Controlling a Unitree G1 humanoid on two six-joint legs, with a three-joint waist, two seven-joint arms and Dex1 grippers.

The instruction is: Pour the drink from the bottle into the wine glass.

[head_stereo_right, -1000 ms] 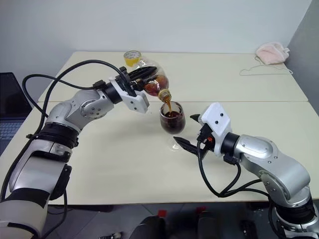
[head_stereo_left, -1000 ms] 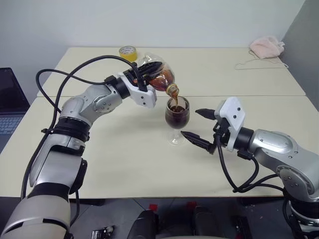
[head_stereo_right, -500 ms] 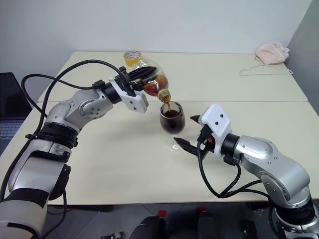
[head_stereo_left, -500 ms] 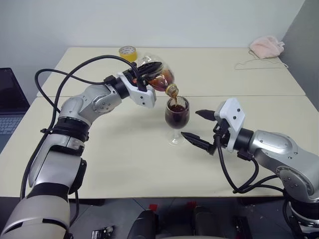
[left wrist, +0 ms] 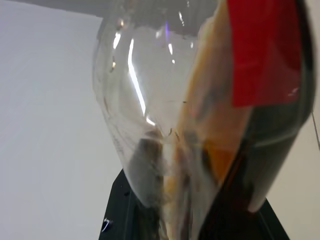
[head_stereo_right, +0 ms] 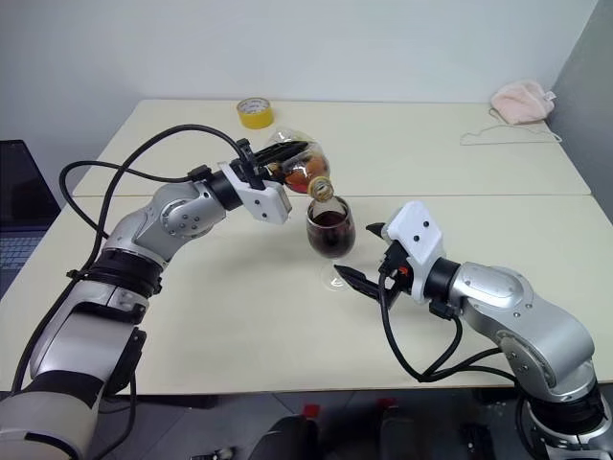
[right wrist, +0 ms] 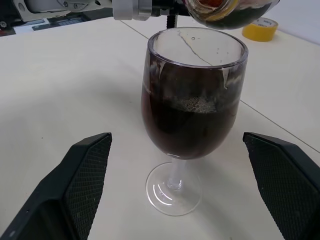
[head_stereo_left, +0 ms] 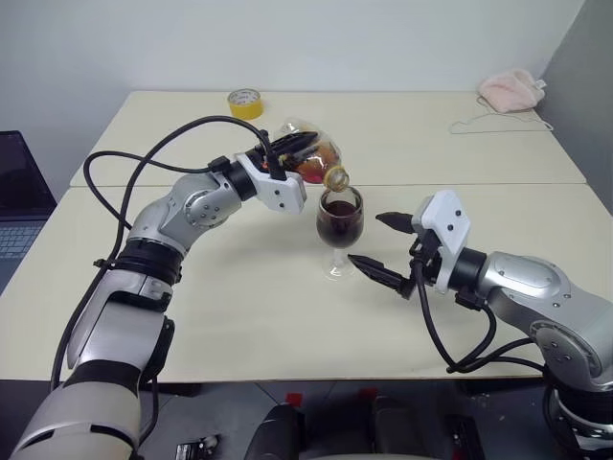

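Note:
Next, my left gripper sets the bottle down this side of the table seam (head_stereo_left: 230, 221), across from the yellow tape roll.
The wine glass (head_stereo_left: 340, 222) stands upright on the table (head_stereo_left: 239, 316), about two thirds full of the dark drink (right wrist: 189, 125). The bottle (head_stereo_left: 308, 161) lies tilted nearly level, its open mouth just over the glass rim, and I see no stream falling. Some drink remains in the bottle (left wrist: 235, 165), beside its red label. My left gripper (head_stereo_left: 285, 151) is shut on the bottle's body. My right gripper (head_stereo_left: 365, 238) is open just right of the glass. Its two fingers (right wrist: 80, 180) point at the glass without touching it.
A yellow tape roll (head_stereo_left: 246, 102) sits at the table's far edge. At the far right corner a pink cloth (head_stereo_left: 512, 89) lies with a thin white cord (head_stereo_left: 498, 122) beside it. A laptop (head_stereo_left: 19, 192) shows off the table's left side.
The bottle has rolled and tipped back toward level, and the stream into the glass has stopped. The left forearm has shifted slightly right. The right arm has not moved.

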